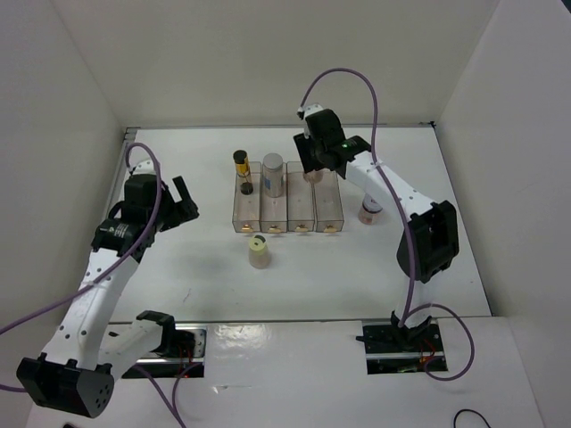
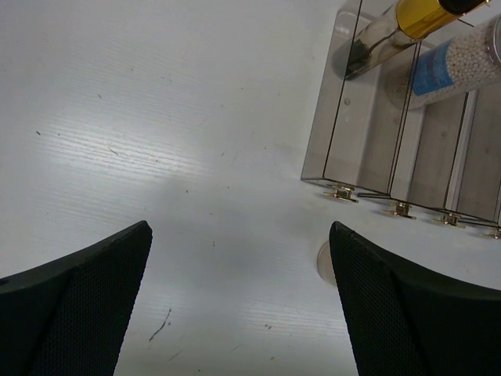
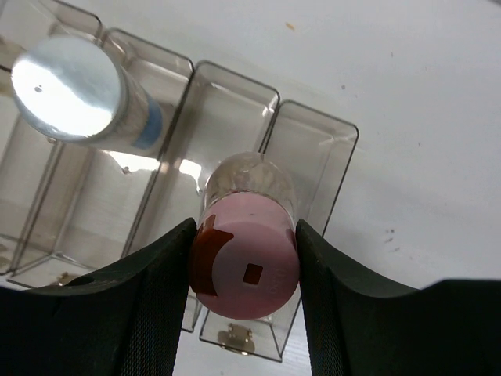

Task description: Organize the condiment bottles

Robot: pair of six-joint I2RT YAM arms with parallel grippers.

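Note:
My right gripper has the brown pink-lidded bottle. It will let go of it in the empty clear bin point(image 1: 299, 188) point(image 3: 199, 174) next to the white grey-lidded bottle.
My right gripper point(image 1: 314, 169) is shut on the brown pink-lidded bottle point(image 3: 244, 266) and holds it upright over the third and fourth clear bins point(image 1: 302, 221); I cannot tell which of the two. The dark bottle with the gold band point(image 1: 241, 166) stands in the first bin. The white grey-lidded bottle point(image 1: 272, 171) stands in the second bin and also shows in the right wrist view point(image 3: 70, 86). The beige yellow-lidded bottle point(image 1: 259, 251) stands on the table in front of the bins. The reddish-brown jar point(image 1: 369, 211) stands right of the bins. My left gripper point(image 1: 187, 203) is open and empty, left of the bins.
The four bins stand side by side with gold clasps point(image 2: 342, 193) on their near ends. The white enclosure walls point(image 1: 71, 98) close off the left, back and right. The right arm's cable point(image 1: 375, 107) arcs over the back right.

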